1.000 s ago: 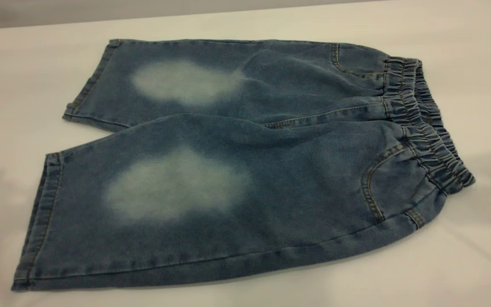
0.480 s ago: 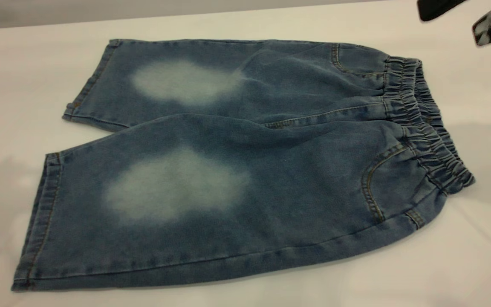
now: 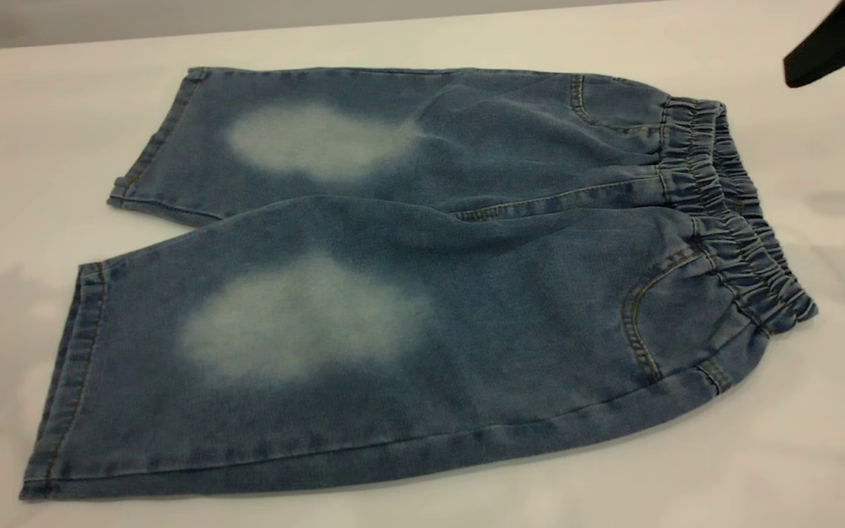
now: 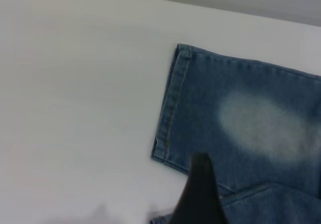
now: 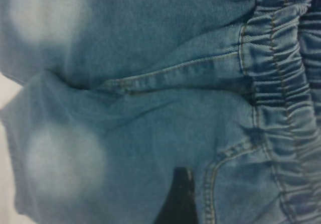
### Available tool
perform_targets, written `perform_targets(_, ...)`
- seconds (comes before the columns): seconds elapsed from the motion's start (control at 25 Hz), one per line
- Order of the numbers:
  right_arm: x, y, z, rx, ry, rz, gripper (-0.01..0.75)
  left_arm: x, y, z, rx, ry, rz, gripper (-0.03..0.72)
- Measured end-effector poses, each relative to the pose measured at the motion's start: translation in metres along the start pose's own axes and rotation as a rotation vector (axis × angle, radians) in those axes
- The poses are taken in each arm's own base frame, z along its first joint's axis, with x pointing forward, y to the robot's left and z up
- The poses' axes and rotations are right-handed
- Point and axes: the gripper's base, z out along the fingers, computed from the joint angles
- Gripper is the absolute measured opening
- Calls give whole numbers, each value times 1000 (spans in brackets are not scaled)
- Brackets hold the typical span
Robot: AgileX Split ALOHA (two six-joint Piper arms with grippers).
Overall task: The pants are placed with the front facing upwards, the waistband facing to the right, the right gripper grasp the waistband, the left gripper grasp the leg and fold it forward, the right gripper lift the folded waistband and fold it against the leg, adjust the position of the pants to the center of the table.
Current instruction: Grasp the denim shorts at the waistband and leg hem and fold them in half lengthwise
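The waistband's near end (image 3: 772,283) (image 5: 308,199) is just beyond the near front pocket of the pants. My right gripper goes there next and closes on it.
The blue denim pants (image 3: 408,279) lie flat on the white table (image 3: 796,455), front up, both legs spread toward the left. The ruched waistband (image 3: 730,213) is at the right end. My right gripper (image 3: 827,105) hangs open above the table's far right corner, beyond the waistband and touching nothing. Its wrist view looks down on the fly seam (image 5: 175,73) and the waistband (image 5: 286,93), with one black finger (image 5: 178,199) over a front pocket. My left gripper (image 4: 246,204) is outside the exterior view. It hovers open over the far leg's hem (image 4: 170,103), one finger (image 4: 200,194) showing.
Bare white table (image 4: 75,108) runs left of the leg hems and in front of the pants. A grey wall strip (image 3: 173,18) marks the table's far edge.
The right gripper's two fingers came into the top right corner half a second ago and have since shifted right and lower. The pants have not moved.
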Motion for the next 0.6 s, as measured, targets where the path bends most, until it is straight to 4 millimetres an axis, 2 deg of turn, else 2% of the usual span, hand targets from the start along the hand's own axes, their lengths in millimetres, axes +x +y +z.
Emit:
perform_targets(0.24,20,-32,9,-14,8,78,587,0,0,0,0,-3,0,517)
perform_targets(0.6,45,-47,23,4,58,92,587,-2,0,0,0,-20,0,517)
